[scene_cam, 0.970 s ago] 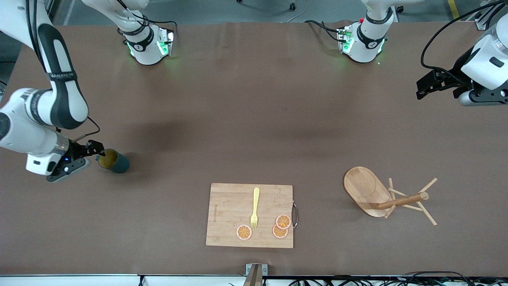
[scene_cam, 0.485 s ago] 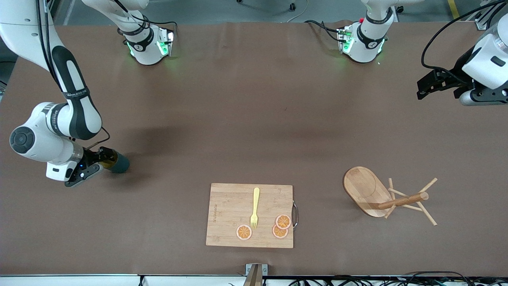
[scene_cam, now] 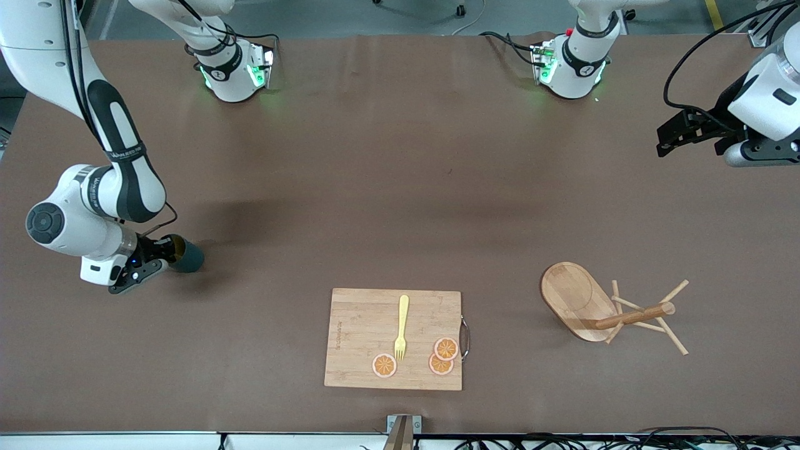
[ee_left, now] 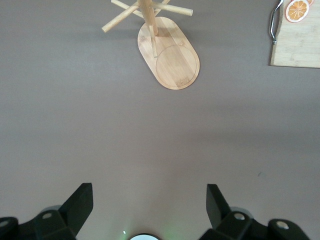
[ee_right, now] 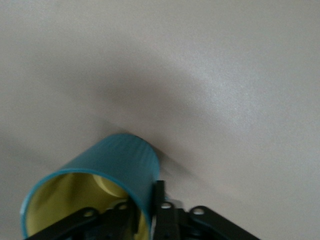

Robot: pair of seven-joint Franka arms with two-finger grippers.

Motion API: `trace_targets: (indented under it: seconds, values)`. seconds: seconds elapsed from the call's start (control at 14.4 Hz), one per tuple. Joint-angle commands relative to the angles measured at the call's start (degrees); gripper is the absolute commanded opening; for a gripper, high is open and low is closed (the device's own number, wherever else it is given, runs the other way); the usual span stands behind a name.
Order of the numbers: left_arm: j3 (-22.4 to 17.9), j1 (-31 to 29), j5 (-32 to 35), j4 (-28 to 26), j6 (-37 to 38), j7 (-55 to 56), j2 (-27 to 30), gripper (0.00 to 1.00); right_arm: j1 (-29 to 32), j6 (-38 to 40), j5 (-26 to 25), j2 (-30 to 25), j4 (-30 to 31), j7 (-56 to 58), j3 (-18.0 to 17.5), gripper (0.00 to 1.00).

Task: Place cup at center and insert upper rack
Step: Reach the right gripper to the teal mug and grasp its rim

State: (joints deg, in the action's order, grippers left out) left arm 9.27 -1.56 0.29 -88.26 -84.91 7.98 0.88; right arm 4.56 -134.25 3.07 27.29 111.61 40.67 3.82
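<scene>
Next, I release the cup with my right gripper on the bare table point(scene_cam: 415, 205) beyond the cutting board, past the fork's handle.
The dark teal cup point(scene_cam: 189, 257) stands upright on the table near the right arm's end, its mustard-yellow mouth facing up. In the right wrist view the right gripper point(ee_right: 147, 200) is shut on the cup's wall point(ee_right: 120, 155), one finger inside the mouth and one outside. The rack point(scene_cam: 578, 299), a wooden mug tree, stands upright on its base near the left arm's end; its post points up from the table. It also shows in the left wrist view point(ee_left: 172, 60). My left gripper point(scene_cam: 669, 140) hangs open and empty over the table point(ee_left: 149, 190).
A bamboo cutting board point(scene_cam: 359, 337) lies nearer the front camera at mid-table, with a yellow fork point(scene_cam: 402, 325) and three orange slices point(scene_cam: 446, 348) on it. Its metal handle point(ee_left: 274, 22) shows in the left wrist view. Both arm bases stand along the table's back edge.
My right gripper has moved in onto the cup's mouth and closed over its rim, covering part of the yellow inside. The left arm has barely moved.
</scene>
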Motion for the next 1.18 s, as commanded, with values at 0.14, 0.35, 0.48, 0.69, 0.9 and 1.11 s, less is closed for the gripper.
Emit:
trace_targets:
  seconds: [0.14, 0.35, 0.48, 0.69, 0.9, 1.11]
  values:
    - [0.04, -0.29, 0.23, 1.87, 0.27, 0.02, -0.71, 1.00, -1.30, 8.73, 2.55, -5.92, -0.34, -8.92, -0.66, 0.00]
    - [0.04, -0.20, 0.23, 1.95, 0.27, 0.11, -0.71, 1.00, -5.86, 12.42, 2.73, -10.40, 0.00, -19.71, -0.66, 0.00]
    - [-0.05, -0.29, 0.32, 1.95, 0.27, -0.07, -0.71, 1.00, -11.21, 15.15, 3.77, -12.96, 0.01, -30.51, -0.66, 0.00]
    - [-0.05, -0.20, 0.23, 2.04, 0.27, -0.07, -1.32, 1.00, -21.14, 16.04, 4.66, -14.02, -0.08, -46.77, -0.66, 0.00]
    - [-0.13, -0.29, 0.23, 2.13, 0.27, -0.51, -1.23, 1.00, -29.76, 13.86, 4.66, -13.50, -0.69, -61.20, -0.57, 0.00]
    - [-0.13, -0.20, 0.23, 2.13, 0.27, -0.25, -1.23, 1.00, -37.76, 11.91, 4.57, -12.89, -2.18, -72.46, -0.57, 0.00]
